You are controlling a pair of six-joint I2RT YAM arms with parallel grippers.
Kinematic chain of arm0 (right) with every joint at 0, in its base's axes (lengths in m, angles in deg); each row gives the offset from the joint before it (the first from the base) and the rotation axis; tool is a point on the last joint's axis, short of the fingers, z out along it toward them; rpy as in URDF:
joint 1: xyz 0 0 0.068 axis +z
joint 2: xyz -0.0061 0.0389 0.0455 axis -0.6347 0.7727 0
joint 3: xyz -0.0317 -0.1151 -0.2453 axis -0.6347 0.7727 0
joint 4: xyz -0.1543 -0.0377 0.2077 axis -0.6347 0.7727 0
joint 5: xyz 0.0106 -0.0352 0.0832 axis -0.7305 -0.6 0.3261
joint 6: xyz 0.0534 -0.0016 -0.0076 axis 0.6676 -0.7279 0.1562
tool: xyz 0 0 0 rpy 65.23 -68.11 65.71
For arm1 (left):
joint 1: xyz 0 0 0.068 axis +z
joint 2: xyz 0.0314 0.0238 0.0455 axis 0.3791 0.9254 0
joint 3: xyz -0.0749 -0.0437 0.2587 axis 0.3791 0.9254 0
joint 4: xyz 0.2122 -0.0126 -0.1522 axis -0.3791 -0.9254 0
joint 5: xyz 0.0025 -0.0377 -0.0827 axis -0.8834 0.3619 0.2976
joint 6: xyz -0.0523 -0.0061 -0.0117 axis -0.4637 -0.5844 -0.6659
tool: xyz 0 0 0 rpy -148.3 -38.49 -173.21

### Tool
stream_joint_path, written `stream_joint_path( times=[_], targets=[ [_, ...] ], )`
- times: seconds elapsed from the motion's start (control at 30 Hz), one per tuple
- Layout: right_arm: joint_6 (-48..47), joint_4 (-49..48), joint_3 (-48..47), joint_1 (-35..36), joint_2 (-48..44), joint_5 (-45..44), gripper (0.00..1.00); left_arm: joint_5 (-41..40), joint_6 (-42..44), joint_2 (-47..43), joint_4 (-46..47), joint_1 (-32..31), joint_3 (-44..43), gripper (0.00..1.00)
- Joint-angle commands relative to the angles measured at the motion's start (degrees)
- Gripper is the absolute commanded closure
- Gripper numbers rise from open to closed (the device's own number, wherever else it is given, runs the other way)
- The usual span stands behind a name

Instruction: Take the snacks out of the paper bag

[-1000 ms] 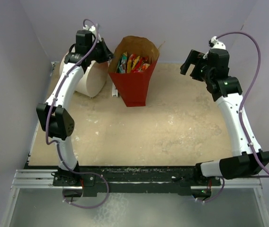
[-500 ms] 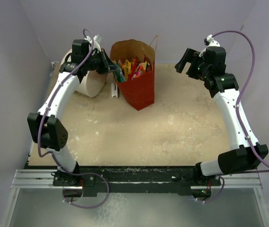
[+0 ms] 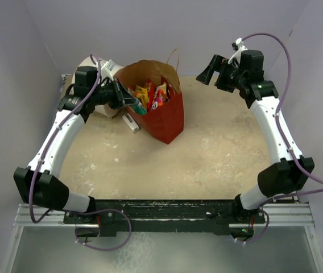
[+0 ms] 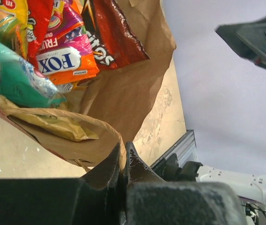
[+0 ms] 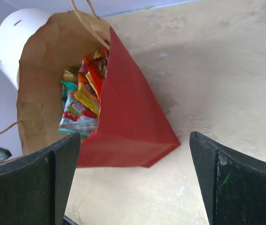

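My right gripper is to close next on the thin brown handle [image 3: 178, 56] [image 5: 84, 21] of the paper bag, on the side opposite my left gripper.
The paper bag [image 3: 164, 116], red outside and brown inside, leans on the table with its mouth open upward and to the left. Several bright snacks [image 3: 149, 94] lie inside it. My left gripper [image 3: 128, 99] is shut on the bag's left handle; in the left wrist view the fingers [image 4: 137, 166] pinch the brown paper handle [image 4: 106, 136], with the snacks [image 4: 60, 63] just beyond. My right gripper [image 3: 210, 71] is open and empty, in the air to the right of the bag. In the right wrist view the bag [image 5: 128, 117] and the snacks [image 5: 82, 103] lie below my open gripper [image 5: 135, 180].
A white cylinder drum [image 3: 87, 63] lies behind my left arm at the back left, and shows in the right wrist view [image 5: 11, 33]. A small white object [image 3: 131, 123] lies on the table by the bag's left side. Walls close in at the back and sides.
My left gripper has pulled the bag's handle left and toward the near side; the bag has shifted and tilted with it. My right gripper has moved left toward the bag, still open.
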Motion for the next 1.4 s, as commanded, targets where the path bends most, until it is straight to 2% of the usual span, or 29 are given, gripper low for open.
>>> stream_joint_path(
  times=[0.0,0.17,0.37,0.47,0.53,0.73,0.77,0.87,1.03,1.13,1.17,1.37],
  targets=[
    [0.32,-5.67,-4.26,1.5,3.41,10.91,0.0,2.74,-3.95,-8.22,1.63,0.15,1.54,1.0],
    [2.22,-12.91,-6.44,4.91,9.05,10.76,0.0,0.7,-4.23,-11.86,-1.83,0.23,3.11,1.0],
    [4.38,-11.01,-22.04,6.51,21.47,13.65,0.13,-0.6,-0.8,-11.97,-7.0,0.23,1.4,1.0],
    [4.63,-10.4,-25.44,8.5,24.17,15.51,0.15,-2.52,1.87,-11.65,-10.33,0.32,-0.28,1.0],
    [4.67,-9.67,-25.54,9.73,24.28,16.66,0.18,-3.46,3.01,-11.53,-11.87,0.32,-0.87,1.0],
    [6.43,-14.86,-16.46,10.52,18.69,16.53,0.14,-3.74,4.25,-11.7,-12.72,0.32,-0.73,1.0],
    [6.61,-14.78,-15.97,10.52,18.74,16.37,0.17,-3.56,4.34,-11.56,-12.83,0.32,-0.76,1.0],
    [6.91,-14.27,-17.92,10.52,21.08,18.0,0.38,-2.83,4.48,-11.08,-12.81,0.32,-0.68,1.0],
    [9.16,-13.58,-21.23,10.52,23.3,18.4,0.66,-1.65,5.4,-9.84,-12.96,0.37,-1.68,1.0],
    [9.42,-12.85,-20.52,9.96,21.3,14.59,0.93,-1.84,6.01,-9.31,-13.55,0.38,-2.49,1.0],
    [9.41,-12.72,-19.82,9.68,20.2,13.48,0.98,-2.01,6.18,-9.18,-13.75,0.35,-2.85,1.0],
    [8.52,-12.39,-11.04,8.93,11.52,10.91,1.0,-4.14,6.13,-9.53,-15.07,0.41,-3.29,0.99]
  ],
)
